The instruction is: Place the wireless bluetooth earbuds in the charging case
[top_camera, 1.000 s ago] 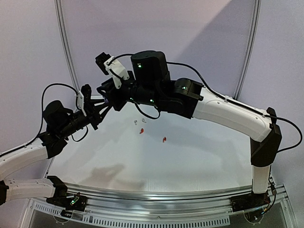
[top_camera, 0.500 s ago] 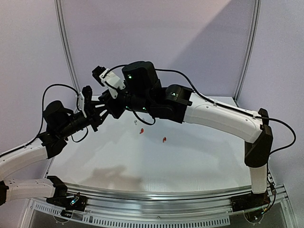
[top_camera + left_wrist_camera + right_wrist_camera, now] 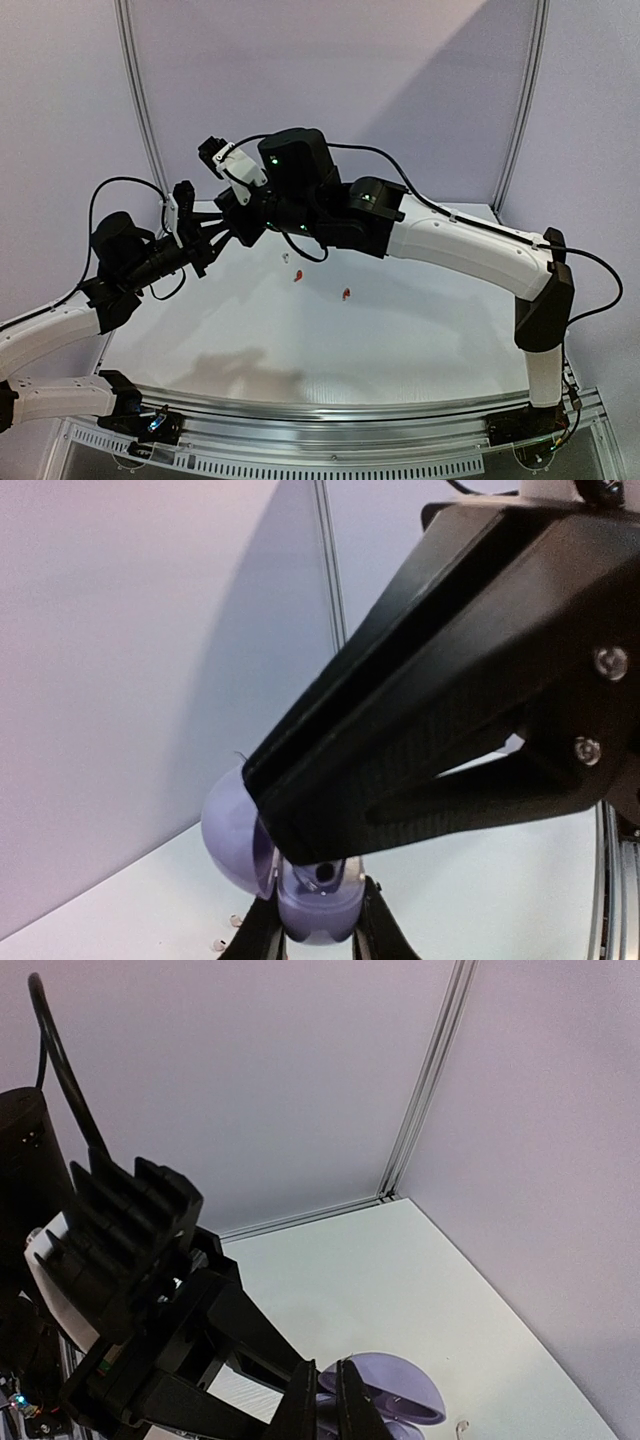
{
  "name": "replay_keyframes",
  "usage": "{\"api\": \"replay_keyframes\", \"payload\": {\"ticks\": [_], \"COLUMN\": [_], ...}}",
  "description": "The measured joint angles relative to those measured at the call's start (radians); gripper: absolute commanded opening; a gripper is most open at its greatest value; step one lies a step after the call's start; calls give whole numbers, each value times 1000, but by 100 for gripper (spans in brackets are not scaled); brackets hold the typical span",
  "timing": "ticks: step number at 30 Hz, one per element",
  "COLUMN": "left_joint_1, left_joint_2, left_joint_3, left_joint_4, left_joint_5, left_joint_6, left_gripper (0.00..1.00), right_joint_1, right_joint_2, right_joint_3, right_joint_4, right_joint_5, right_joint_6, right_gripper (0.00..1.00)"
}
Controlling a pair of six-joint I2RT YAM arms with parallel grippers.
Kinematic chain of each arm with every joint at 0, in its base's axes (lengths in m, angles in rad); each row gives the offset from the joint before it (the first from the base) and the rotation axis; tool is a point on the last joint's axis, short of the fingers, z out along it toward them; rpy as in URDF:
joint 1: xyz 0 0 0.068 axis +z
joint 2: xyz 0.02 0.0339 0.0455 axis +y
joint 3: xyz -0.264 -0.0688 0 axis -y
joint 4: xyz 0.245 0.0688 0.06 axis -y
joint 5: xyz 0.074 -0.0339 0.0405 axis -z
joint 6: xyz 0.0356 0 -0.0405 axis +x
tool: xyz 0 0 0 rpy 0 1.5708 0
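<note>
I need to put the lilac charging case down with my left gripper on the bare table [image 3: 244, 296], between its arm and the red earbuds.
A lilac charging case [image 3: 312, 925] hangs above the table with my left gripper [image 3: 315, 905] shut on its lower half. Its round lid [image 3: 230, 830] stands open to the left. My right gripper [image 3: 328, 1380] is shut, and its fingertips sit right at the case's open top [image 3: 385, 1410]; nothing shows between them. In the top view the two grippers meet at the back left, left gripper [image 3: 212, 240] and right gripper [image 3: 233, 228], and they hide the case. Two red earbuds [image 3: 298, 277] [image 3: 346, 293] and a white earbud [image 3: 286, 258] lie on the table.
Two small white earbuds [image 3: 235, 920] lie on the table below the held case. The wall's metal corner strip [image 3: 420, 1090] rises behind the table's far edge. The right arm [image 3: 470, 245] reaches across above the table from the right.
The right arm has swung left and brought its gripper up against the left gripper and the case. Its jaws have shut. The left arm has stayed put.
</note>
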Motion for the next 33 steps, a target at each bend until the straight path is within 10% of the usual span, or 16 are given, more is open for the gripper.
{"api": "replay_keyframes", "payload": {"ticks": [18, 33], "left_joint_1": [0, 6], "left_joint_2": [0, 0], "left_joint_3": [-2, -188], "left_joint_4": [3, 97], "left_joint_5": [2, -18], "left_joint_6": [42, 1059], "left_gripper": [0, 0], "right_joint_1": [-5, -8], "right_joint_2": [2, 13], "right_joint_3": [0, 50], "right_joint_4": [14, -26], "right_joint_5": [27, 32], "right_joint_6": [0, 69], "right_gripper": [9, 18]}}
